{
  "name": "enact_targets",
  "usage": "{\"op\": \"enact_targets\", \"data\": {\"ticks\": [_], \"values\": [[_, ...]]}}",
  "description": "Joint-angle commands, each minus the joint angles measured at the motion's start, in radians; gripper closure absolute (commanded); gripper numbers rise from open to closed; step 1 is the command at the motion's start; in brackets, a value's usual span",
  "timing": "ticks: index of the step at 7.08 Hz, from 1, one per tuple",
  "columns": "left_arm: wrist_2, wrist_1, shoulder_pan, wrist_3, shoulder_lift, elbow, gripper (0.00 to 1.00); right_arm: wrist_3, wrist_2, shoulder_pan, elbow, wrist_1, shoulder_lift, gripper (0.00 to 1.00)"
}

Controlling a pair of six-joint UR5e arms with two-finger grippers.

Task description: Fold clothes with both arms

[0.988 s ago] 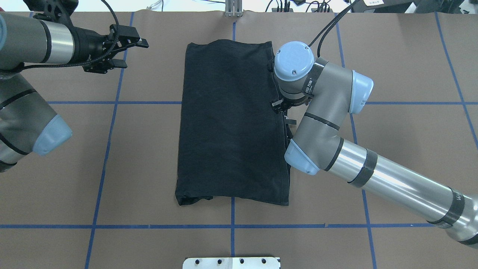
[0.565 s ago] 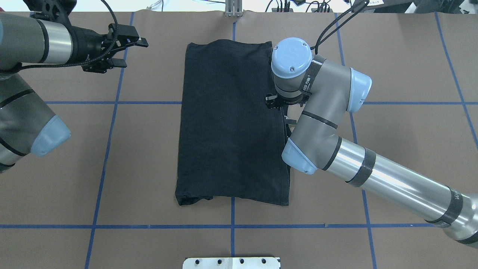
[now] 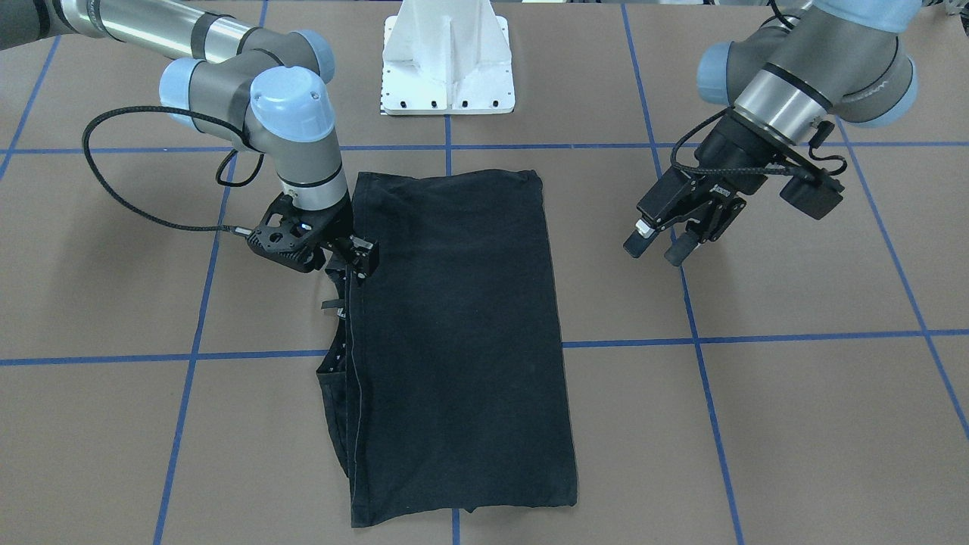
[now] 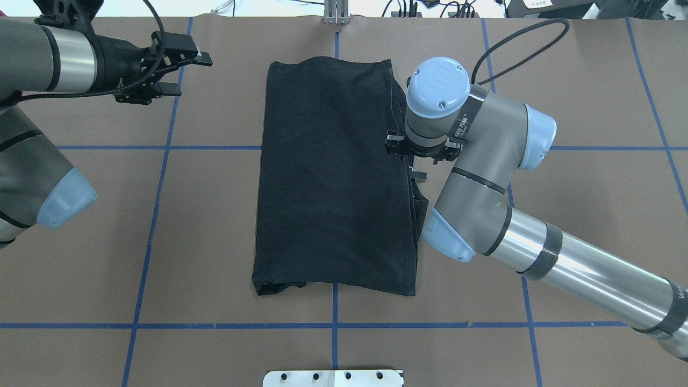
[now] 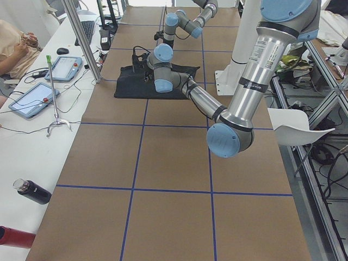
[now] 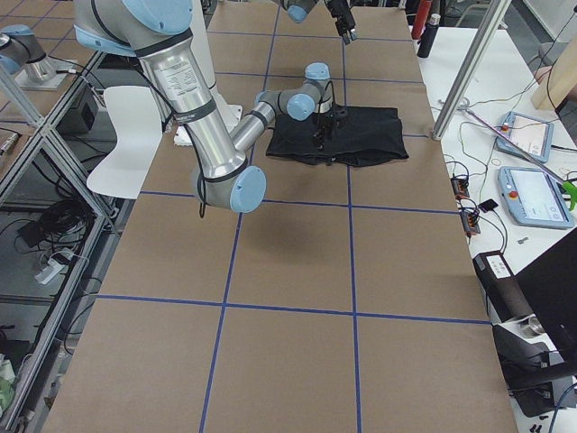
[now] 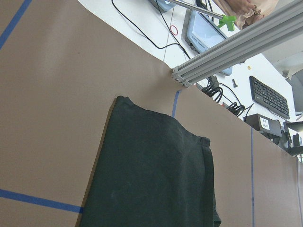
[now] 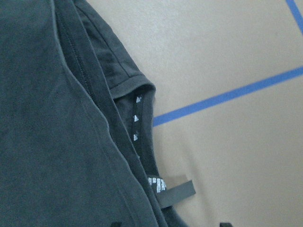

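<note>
The robot's right gripper should close on the collar-side edge (image 3: 362, 210) of the black T-shirt, near the shirt's corner by the white pedestal base.
The black T-shirt (image 4: 333, 177) lies folded into a long rectangle at the table's middle, print hidden; it also shows in the front view (image 3: 454, 325). My right gripper (image 3: 350, 266) points down at the shirt's right long edge, by the collar (image 8: 142, 123) and its neck label (image 8: 175, 193). In the right wrist view only its two fingertips show, spread apart at the bottom edge, with nothing between them. My left gripper (image 4: 191, 75) is open and empty, hovering well left of the shirt's far corner; it also shows in the front view (image 3: 652, 253).
Brown table paper with blue tape grid lines (image 4: 333, 325). The white pedestal base (image 3: 447, 60) stands at the robot's side. An aluminium post (image 4: 336, 11) is at the far edge. Tablets (image 6: 532, 194) and cables lie on the side bench beyond.
The right arm's wrist and elbow have swung to the right while its gripper stays at the shirt's collar edge. The left gripper has risen slightly, still open.
</note>
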Motion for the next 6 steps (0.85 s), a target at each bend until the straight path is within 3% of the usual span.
{"op": "enact_targets", "data": {"ticks": [1,2,4,5,6], "values": [[0.000,0.000,0.001,-0.001,0.007,0.002,0.01,0.339,-0.029,-0.072,0.030,0.040,-0.026,0.26],[0.002,0.000,-0.001,-0.003,0.007,0.011,0.01,0.422,-0.063,-0.112,0.073,0.040,-0.053,0.19],[0.002,0.000,0.001,-0.003,0.021,0.011,0.01,0.560,-0.135,-0.184,0.179,0.042,-0.133,0.14],[0.003,0.000,0.001,-0.003,0.021,0.013,0.01,0.608,-0.206,-0.236,0.181,0.042,-0.135,0.12],[0.003,0.000,-0.001,-0.003,0.021,0.013,0.01,0.636,-0.210,-0.244,0.205,0.042,-0.136,0.12]]}}
